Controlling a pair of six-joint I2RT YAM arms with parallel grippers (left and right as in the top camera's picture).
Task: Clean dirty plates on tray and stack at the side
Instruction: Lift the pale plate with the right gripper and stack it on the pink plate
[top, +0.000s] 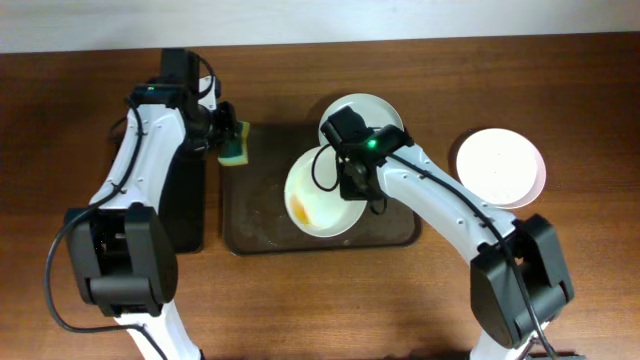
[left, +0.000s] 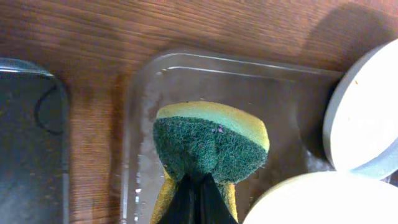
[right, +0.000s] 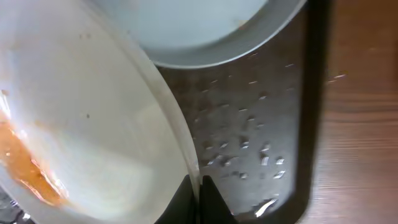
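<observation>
My right gripper should release the smeared plate, which is tilted over the brown tray now, on top of the white plate on the table (top: 501, 168) beside the brown tray.
A white plate (top: 318, 195) with an orange smear near its left edge is held tilted over the brown tray (top: 250, 215). My right gripper (top: 352, 180) is shut on its right rim; the wrist view shows the fingers (right: 198, 193) pinching the rim of the smeared plate (right: 81, 143). A second white plate (top: 375, 112) lies at the tray's far right edge and also shows in the right wrist view (right: 199, 31). A third white plate (top: 500, 167) sits on the table to the right of the tray. My left gripper (top: 222, 137) is shut on a green-and-yellow sponge (top: 237, 145), (left: 211, 146) over the tray's far left corner.
A narrow black tray (top: 185, 200) lies left of the brown tray, under the left arm. The brown tray's floor (right: 255, 137) is wet with droplets. Bare wooden table lies in front and at the far right.
</observation>
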